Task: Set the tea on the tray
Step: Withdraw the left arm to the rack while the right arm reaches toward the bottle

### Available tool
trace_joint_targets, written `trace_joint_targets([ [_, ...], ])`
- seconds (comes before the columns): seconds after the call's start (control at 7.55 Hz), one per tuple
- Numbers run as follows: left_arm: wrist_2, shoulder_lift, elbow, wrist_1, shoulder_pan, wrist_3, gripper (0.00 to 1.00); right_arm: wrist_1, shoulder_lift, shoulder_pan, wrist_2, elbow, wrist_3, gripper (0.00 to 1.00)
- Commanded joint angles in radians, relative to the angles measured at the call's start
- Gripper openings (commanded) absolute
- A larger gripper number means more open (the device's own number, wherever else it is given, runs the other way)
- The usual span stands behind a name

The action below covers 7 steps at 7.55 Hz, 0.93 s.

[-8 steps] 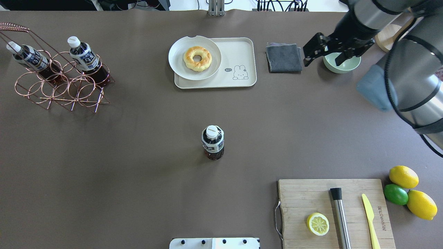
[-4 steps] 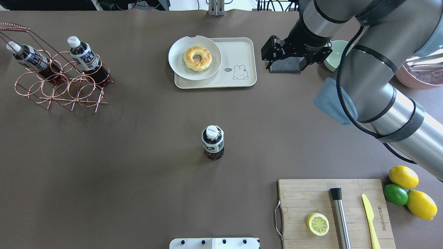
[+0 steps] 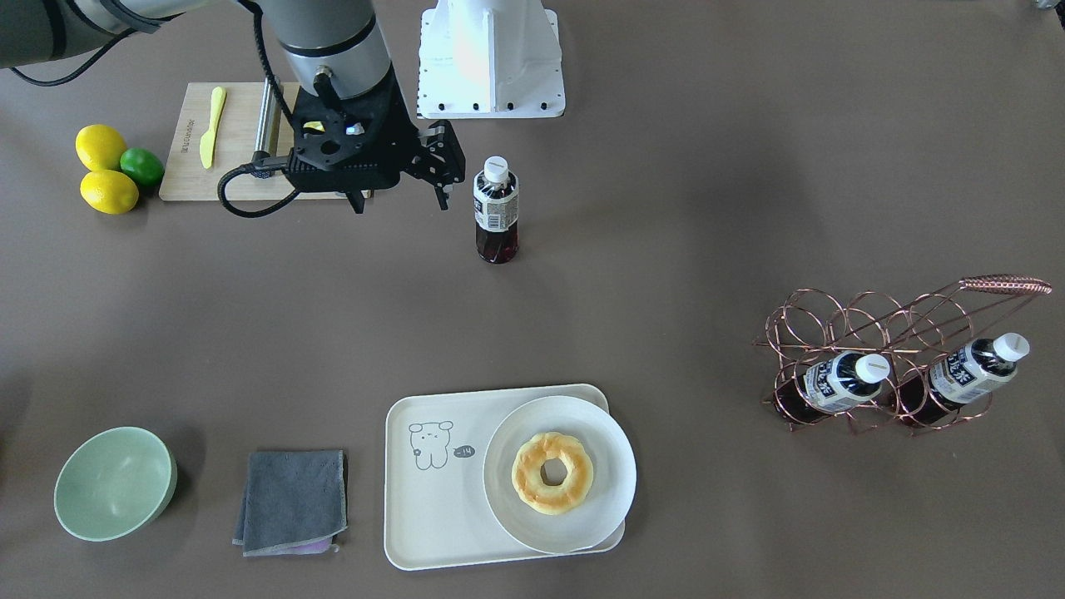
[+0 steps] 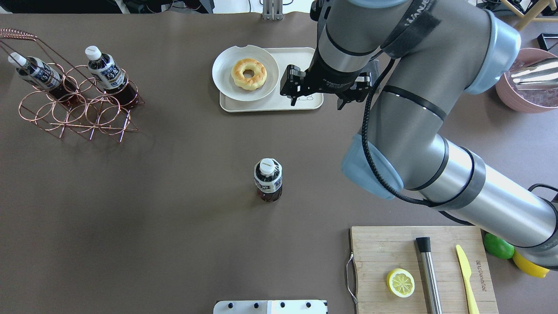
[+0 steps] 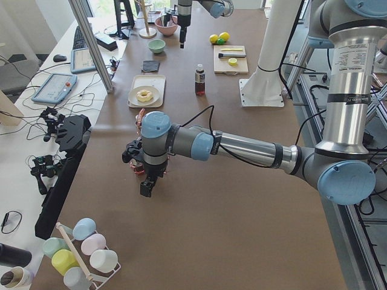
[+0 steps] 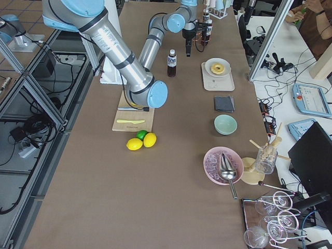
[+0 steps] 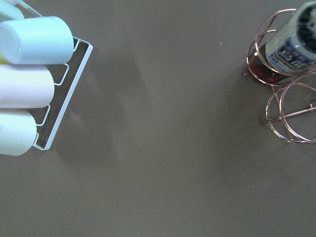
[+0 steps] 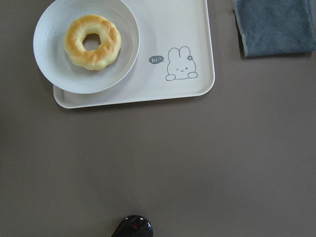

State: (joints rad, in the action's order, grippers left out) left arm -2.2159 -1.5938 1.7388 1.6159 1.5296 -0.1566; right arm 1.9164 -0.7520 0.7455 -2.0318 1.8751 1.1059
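My right gripper needs to close on the neck (image 3: pixel 496 184) of the tea bottle standing alone near the cutting board, just below its white cap.
The tea bottle (image 4: pixel 268 183) stands upright alone at the table's middle, also in the front view (image 3: pixel 496 212). The cream tray (image 4: pixel 301 61) lies beyond it and carries a round plate (image 4: pixel 226 83) with a doughnut; the right wrist view shows the tray's bunny drawing (image 8: pixel 180 64). My right gripper (image 4: pixel 317 104) hangs open and empty, pointing down, high above the bare table between the tray and the cutting board, apart from the bottle. My left gripper (image 5: pixel 145 181) shows only in the left side view, near the copper rack (image 4: pixel 78 109); I cannot tell its state.
Two more tea bottles (image 4: pixel 107 72) sit in the copper rack. A grey cloth (image 3: pixel 291 499) and a green bowl (image 3: pixel 112 482) lie beside the tray. A cutting board (image 4: pixel 379 248) holds a lemon half, a knife and a steel rod. A cup rack (image 7: pixel 29 84) is below the left wrist.
My right arm has swung left from above the green bowl, past the grey cloth, to above the bare table on the near side of the tray. The tea bottle has not moved.
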Motion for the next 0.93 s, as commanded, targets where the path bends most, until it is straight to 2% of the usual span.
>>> trace_joint_targets([
  [0.0,-0.027,0.008,-0.024,-0.061,0.024,-0.009,0.97,0.036,0.049,-0.072,0.050,0.004,0.051,1.00],
  [0.13,-0.063,0.024,-0.028,-0.079,0.024,-0.008,0.97,0.036,0.049,-0.078,0.056,0.004,0.051,1.00],
  [0.53,-0.057,0.040,-0.031,-0.082,0.023,0.005,0.97,0.036,0.051,-0.162,0.126,0.001,0.083,1.00],
  [0.8,-0.056,0.035,-0.024,-0.106,0.026,0.005,0.97,0.036,0.063,-0.219,0.140,-0.007,0.106,1.00],
])
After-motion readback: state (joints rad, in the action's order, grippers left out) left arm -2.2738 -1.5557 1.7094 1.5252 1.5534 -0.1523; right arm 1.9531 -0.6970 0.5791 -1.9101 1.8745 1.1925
